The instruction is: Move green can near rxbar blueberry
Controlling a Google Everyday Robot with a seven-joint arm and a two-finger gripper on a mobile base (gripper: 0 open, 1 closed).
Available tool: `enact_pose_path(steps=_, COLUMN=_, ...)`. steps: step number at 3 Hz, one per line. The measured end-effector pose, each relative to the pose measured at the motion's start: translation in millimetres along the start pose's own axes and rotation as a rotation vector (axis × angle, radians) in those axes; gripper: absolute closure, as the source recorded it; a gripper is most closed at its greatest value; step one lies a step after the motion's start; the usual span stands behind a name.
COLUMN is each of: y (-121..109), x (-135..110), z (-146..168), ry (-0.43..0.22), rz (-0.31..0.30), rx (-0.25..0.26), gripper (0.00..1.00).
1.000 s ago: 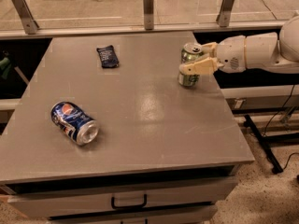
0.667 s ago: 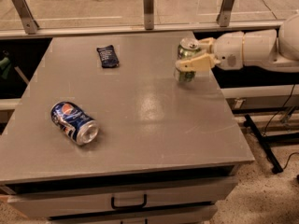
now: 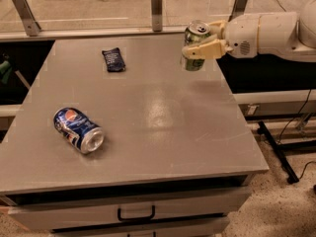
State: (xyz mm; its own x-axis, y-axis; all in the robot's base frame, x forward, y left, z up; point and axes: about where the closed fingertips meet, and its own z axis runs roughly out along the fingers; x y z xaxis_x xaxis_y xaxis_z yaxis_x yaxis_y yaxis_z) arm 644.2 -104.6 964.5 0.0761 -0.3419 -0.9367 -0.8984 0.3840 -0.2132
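Next, the gripper releases the green can on the grey table (image 3: 139, 67) next to the rxbar blueberry, facing the white arm. The can is still lifted above the table.
The green can (image 3: 195, 34) is pale green with a silver top and is upright, lifted above the back right part of the grey table (image 3: 148, 117). My gripper (image 3: 201, 44) comes in from the right on a white arm and is shut on the can, with one cream finger (image 3: 205, 49) across its front. The rxbar blueberry (image 3: 113, 60) is a small dark navy wrapper lying flat at the back of the table, well to the left of the can and gripper.
A dented blue Pepsi can (image 3: 79, 130) lies on its side at the front left. A rail with metal posts (image 3: 156, 1) runs behind the table. A drawer with a black handle (image 3: 136, 214) is below the front edge. Cables lie on the floor at the right.
My gripper has lifted the green can off the table and carried it slightly back and left, towards the rxbar side. The Pepsi can and the wrapper have not moved.
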Motion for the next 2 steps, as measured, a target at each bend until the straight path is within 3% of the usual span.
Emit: enact_pose_path(steps=2, y=-3, x=3, z=73, ry=-0.041, rz=-0.021, rx=-0.074, gripper=1.0)
